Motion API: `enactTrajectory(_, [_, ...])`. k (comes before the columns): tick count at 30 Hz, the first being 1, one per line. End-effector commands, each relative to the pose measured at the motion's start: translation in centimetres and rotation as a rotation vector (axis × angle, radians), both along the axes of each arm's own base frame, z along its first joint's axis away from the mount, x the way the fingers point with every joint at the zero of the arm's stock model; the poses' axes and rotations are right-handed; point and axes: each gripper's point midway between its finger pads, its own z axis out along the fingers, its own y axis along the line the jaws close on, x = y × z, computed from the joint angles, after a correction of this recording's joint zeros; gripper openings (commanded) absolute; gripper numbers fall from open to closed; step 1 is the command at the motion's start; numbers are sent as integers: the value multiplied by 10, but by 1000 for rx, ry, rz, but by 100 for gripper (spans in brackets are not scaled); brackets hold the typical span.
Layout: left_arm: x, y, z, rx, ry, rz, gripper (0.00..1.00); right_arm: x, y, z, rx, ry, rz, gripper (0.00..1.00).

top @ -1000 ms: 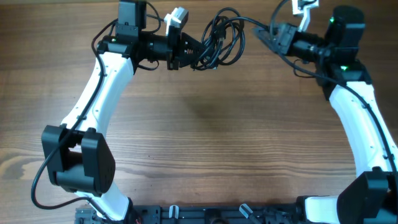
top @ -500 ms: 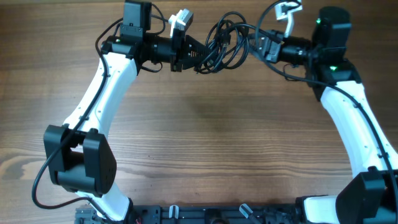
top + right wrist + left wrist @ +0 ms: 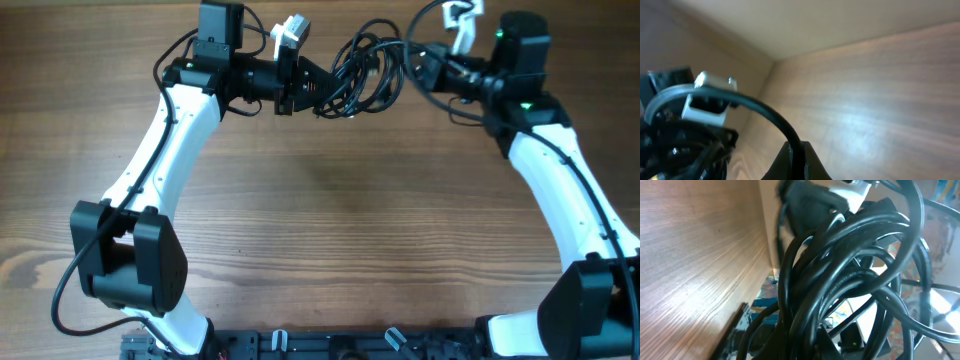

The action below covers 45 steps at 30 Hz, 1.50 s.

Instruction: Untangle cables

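The piece of cable in the robot's right gripper runs into bunched loops, so the robot should lower the cable bundle, let go of the piece and take the loops [image 3: 347,94] beside its left gripper.
A tangled bundle of black cables [image 3: 358,72] hangs between my two grippers at the far middle of the table. My left gripper [image 3: 312,86] is shut on the bundle's left side; in the left wrist view the black cable loops [image 3: 850,270] fill the frame and hide the fingers. My right gripper [image 3: 420,62] is shut on one black cable strand [image 3: 771,118] that runs from between its fingertips [image 3: 795,162] back into the bundle. A white camera mount [image 3: 291,28] sticks up by the left gripper, another white camera mount [image 3: 461,14] near the right arm.
The wooden table [image 3: 330,220] lies below both arms. The left gripper's white camera mount shows behind the strand in the right wrist view. The arm bases and a black rail [image 3: 330,345] line the near edge.
My right gripper has moved left toward the bundle, holding its strand, so the strand slackens. The left gripper has stayed nearly still with the bundle.
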Motion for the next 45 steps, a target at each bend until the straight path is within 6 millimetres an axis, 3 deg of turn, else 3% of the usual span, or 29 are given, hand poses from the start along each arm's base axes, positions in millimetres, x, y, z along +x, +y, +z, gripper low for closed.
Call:
enactTrajectory(1, [3, 0, 3, 16, -53, 16, 4, 21, -37, 28, 53, -51, -92, 5])
enactTrajectory(4, [0, -3, 0, 21, -121, -2, 4, 15, -41, 59, 131, -97, -21, 5])
enactTrajectory(6, [-3, -5, -13, 76, -146, 4, 4, 8, -34, 77, 174, -124, 45, 4])
enactTrajectory(10, [-7, 6, -70, 389, -103, 73, 4, -2, -28, 104, 237, -184, 119, 4])
enactTrajectory(13, [-15, 21, -99, 575, -45, 96, 4, 2, -42, 113, 244, -221, 88, 5])
enactTrajectory(15, [-22, 24, -104, 610, -29, 79, 4, 3, -54, 114, 256, -207, 66, 5])
enactTrajectory(17, [-23, 23, -104, 610, -28, 76, 4, -2, -50, 114, 262, -192, 101, 5])
enactTrajectory(24, [-7, 25, -106, 641, -23, 158, 4, -35, 10, 103, 284, -92, 323, 5])
enactTrajectory(28, [5, 44, -121, 772, 96, 314, 4, -44, 24, 84, 304, 60, 347, 5])
enactTrajectory(31, [12, 53, -127, 817, 185, 418, 4, -41, 21, 56, 271, 157, 288, 5])
enactTrajectory(33, [15, 56, -127, 823, 220, 463, 4, -32, 12, 26, 198, 226, 169, 5])
enactTrajectory(36, [17, 60, -130, 847, 225, 489, 4, -23, -1, -3, 79, 245, 54, 5])
enactTrajectory(42, [14, 71, -138, 932, 224, 517, 4, -17, -12, -20, -18, 237, -14, 5])
enactTrajectory(45, [8, 73, -142, 976, 221, 507, 26, -20, -14, -26, -41, 252, -18, 5])
